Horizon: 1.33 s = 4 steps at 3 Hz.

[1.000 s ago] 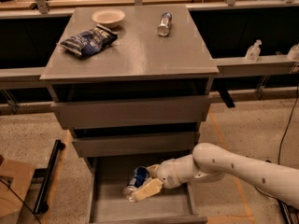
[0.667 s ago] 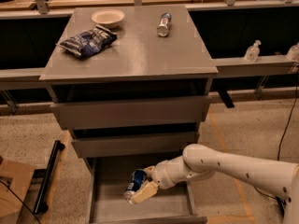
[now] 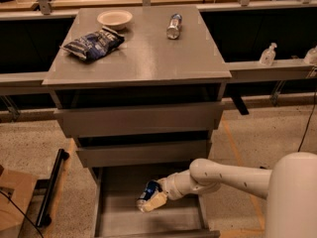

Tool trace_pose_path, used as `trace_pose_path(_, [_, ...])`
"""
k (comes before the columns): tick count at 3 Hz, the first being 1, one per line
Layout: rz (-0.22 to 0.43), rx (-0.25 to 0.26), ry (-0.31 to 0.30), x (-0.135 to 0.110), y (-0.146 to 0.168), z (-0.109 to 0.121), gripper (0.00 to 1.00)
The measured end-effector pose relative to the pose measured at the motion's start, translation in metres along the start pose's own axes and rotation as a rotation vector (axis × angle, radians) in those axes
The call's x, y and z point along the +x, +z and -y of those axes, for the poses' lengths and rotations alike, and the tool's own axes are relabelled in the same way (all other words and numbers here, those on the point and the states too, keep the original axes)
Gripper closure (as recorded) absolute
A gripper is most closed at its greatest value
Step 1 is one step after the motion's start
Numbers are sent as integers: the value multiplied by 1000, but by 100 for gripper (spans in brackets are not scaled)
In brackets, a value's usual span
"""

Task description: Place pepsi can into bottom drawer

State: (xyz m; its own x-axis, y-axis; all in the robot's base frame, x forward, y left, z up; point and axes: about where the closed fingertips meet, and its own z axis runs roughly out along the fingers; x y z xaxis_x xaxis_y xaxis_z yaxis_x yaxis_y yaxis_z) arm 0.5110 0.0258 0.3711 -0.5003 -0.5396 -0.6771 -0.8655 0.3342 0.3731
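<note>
Next, the gripper releases the pepsi can, now tilted above the open drawer, on the front of the bottom drawer's bottom (image 3: 132,219), toward the side of the drawer near the black bar.
The pepsi can (image 3: 148,191), dark blue with a silver top, is tilted in my gripper (image 3: 150,199) above the open bottom drawer (image 3: 115,216), well above its flat grey floor on the left-middle side. The gripper is shut on the can, with a cream fingertip (image 3: 154,202) below it. My white arm (image 3: 223,175) reaches in from the right. The two upper drawers (image 3: 138,120) of the grey cabinet are closed.
On the cabinet top (image 3: 148,53) lie a crinkled blue chip bag (image 3: 92,43), a white bowl (image 3: 115,18) and a slim silver-and-blue can (image 3: 173,26) on its side. A black bar (image 3: 52,187) leans on the floor at left. A sanitizer bottle (image 3: 268,54) stands on the right ledge.
My gripper has stayed in nearly the same place above the bottom drawer, still holding the can.
</note>
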Motion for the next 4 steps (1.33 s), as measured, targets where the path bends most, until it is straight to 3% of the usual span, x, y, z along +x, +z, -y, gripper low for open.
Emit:
trace_pose_path(1, [5,-1,10,3,4,3,100])
trace_pose_path(2, [11,-24,-9,11,29,9,100])
trace_pose_path(4, [-73,-37,-2,70,120,44,100])
